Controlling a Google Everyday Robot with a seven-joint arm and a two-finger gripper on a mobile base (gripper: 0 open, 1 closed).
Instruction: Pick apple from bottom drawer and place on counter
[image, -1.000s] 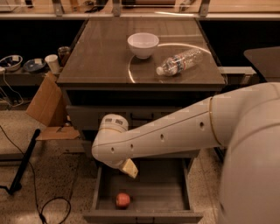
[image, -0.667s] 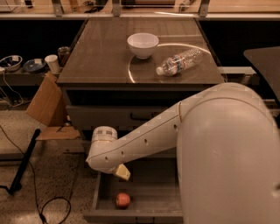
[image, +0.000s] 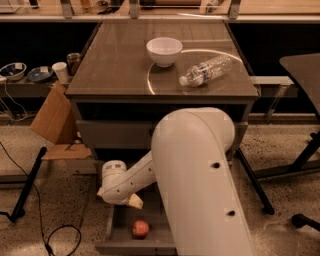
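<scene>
Next, my gripper needs to go down to the red-orange apple (image: 140, 229) near the front of the open bottom drawer and close around it.
The apple (image: 141, 229) is small and red-orange. It lies on the grey floor near the front of the open bottom drawer (image: 119, 231). My white arm reaches down from the lower right. My gripper (image: 134, 201), of which only a pale yellowish tip shows, hangs over the drawer just above and slightly left of the apple, apart from it. The big arm link hides the right part of the drawer. The counter (image: 110, 65) is the glossy brown top of the cabinet, with a pale arc mark.
A white bowl (image: 164, 50) and a clear plastic bottle (image: 206, 71) lying on its side rest on the counter. Cardboard (image: 52, 117) leans at the cabinet's left. A side shelf holds cups (image: 61, 71). Cables (image: 50, 235) lie on the floor. A dark table (image: 302, 65) stands at the right.
My arm has swung lower and to the left. The gripper has come down over the open drawer, closer to the apple. The apple has not moved.
</scene>
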